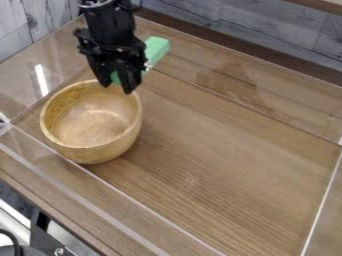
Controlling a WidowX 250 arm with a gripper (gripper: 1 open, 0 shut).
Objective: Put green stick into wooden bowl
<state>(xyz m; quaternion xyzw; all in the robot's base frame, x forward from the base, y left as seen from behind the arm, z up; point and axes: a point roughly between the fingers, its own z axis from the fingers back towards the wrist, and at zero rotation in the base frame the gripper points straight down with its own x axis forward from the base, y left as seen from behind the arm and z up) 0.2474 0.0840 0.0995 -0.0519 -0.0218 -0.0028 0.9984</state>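
I will release the green stick on the middle of the wooden bowl's bare bottom (pixel 90 128).
The wooden bowl (pixel 88 124) stands on the left of the wooden table, light tan and with nothing in it. My black gripper (pixel 118 80) points straight down over the bowl's far rim, its fingertips just above the rim's edge. The green stick (pixel 156 50) is a small bright green block that sticks out to the right of the fingers, higher than the fingertips. It travels with the gripper, so the jaws are shut on it. The fingers hide part of the stick.
Clear plastic walls (pixel 40 75) fence the table top on all sides, with a low front wall (pixel 160 215) near the camera. A grey plank wall runs behind. The bare wooden table (pixel 227 140) stretches to the right of the bowl.
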